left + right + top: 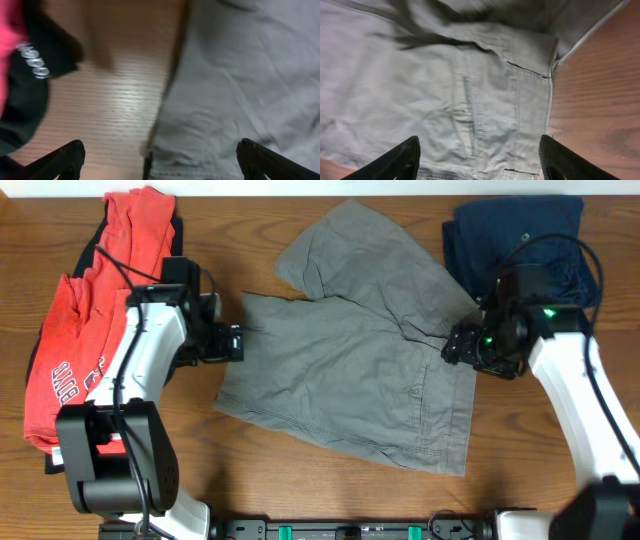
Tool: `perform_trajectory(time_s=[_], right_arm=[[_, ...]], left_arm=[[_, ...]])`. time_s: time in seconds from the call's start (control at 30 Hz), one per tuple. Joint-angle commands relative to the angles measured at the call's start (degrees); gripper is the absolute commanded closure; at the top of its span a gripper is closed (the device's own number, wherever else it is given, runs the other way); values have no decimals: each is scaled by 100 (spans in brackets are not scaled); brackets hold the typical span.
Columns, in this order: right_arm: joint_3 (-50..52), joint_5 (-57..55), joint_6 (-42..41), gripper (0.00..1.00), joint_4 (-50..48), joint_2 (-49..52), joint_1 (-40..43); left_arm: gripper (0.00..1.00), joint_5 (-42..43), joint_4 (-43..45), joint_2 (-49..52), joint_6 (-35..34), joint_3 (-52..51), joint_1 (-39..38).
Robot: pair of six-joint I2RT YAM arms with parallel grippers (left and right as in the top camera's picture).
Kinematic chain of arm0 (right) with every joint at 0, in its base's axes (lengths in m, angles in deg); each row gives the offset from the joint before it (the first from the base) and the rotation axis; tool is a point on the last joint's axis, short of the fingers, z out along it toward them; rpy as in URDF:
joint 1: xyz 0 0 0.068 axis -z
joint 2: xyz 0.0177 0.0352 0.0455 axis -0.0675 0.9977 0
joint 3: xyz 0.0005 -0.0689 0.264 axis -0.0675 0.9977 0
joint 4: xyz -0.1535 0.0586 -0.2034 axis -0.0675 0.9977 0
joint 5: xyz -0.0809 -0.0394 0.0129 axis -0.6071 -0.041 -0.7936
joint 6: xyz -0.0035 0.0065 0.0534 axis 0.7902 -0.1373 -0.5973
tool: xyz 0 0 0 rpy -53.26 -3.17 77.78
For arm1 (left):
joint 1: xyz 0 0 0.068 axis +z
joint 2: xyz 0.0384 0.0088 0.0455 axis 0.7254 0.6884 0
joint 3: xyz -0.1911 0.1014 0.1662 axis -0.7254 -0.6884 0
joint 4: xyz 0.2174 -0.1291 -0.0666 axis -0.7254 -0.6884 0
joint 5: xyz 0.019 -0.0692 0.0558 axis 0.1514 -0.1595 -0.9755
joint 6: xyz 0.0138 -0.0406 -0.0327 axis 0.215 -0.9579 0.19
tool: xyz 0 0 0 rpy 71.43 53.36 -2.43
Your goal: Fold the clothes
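Observation:
The grey-khaki shorts have a stitched edge facing me, and my left gripper should close on the near left corner (217, 406) (154, 172) at the end of that edge.
The grey-khaki shorts (350, 370) lie spread flat mid-table, one leg folded toward the back. My left gripper (235, 342) hovers at their left edge, open; in the left wrist view that gripper (160, 162) straddles the cloth edge (240, 75) and bare wood. My right gripper (455, 348) is over the shorts' right side, open. The right wrist view shows this gripper (480, 160) above the welt pocket (467, 115) with the cloth flat, not pinched. An orange-red T-shirt (80, 340) with white lettering lies on a black garment (100, 235) at left. A dark navy garment (520, 230) sits at back right.
Bare wooden table (300, 490) shows in front of the shorts and between them and the left pile. The black garment's edge (25, 100) with white lettering lies close to my left gripper. Black cables trail over both arms.

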State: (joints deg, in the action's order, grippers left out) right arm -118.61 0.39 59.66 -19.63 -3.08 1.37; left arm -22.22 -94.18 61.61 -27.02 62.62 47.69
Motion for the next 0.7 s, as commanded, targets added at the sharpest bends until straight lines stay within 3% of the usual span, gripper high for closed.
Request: perform_trajectory(time_s=[0.0,0.2,0.43,0.57,0.67], right_arm=[[-90,94,199,25,24,-400,-57],[-87,94,391,25,92,-501,-57],[-87,94,492,24,-20,-501,-57],[-87,92,490,24,-26,-501,-57],[-87,90,492,24,-42,-501,-57]], left_arm=[[2,98,-212,-11,251,-74,-66],[0,103,-452,-9,-229,-575,-81],[11,103,-122,-9,-586,-1451,-107],[22,146,-107,-11,-717,-1469,-107],[37,188,-109,-11,-719,-1469,-107]])
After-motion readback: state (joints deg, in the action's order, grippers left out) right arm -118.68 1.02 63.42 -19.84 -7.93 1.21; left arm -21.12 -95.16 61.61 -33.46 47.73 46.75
